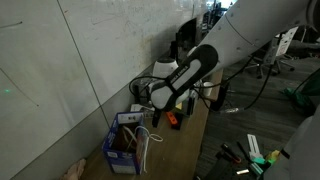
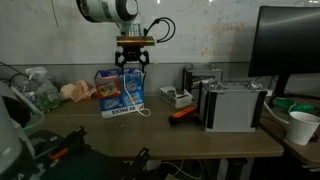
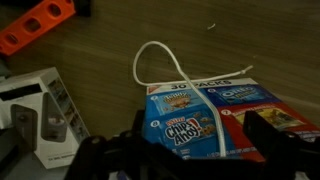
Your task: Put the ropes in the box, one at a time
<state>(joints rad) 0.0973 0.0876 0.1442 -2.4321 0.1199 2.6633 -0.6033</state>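
Note:
My gripper grips the white rope next at the base of its loop (image 1: 150, 138) (image 3: 187, 79), where it crosses itself beside the box's edge.
The box (image 2: 120, 92) is a blue-printed snack carton standing against the wall, seen in both exterior views (image 1: 122, 147). A white rope (image 3: 160, 58) makes a loop on the wooden table and runs back across the box's printed side (image 3: 185, 128). In an exterior view the rope (image 1: 150, 136) drapes out over the box's edge. My gripper (image 2: 133, 64) hangs a little above the box, open, with nothing between its fingers. In the wrist view the dark fingers (image 3: 276, 134) frame the carton from the bottom edge.
A small orange object (image 2: 183, 113) lies on the table beside the box. Grey-white electronic units (image 2: 234, 106) stand further along, with a white cup (image 2: 303, 127) and a monitor (image 2: 290, 45). A white device (image 3: 35, 110) sits next to the carton. The wall is just behind.

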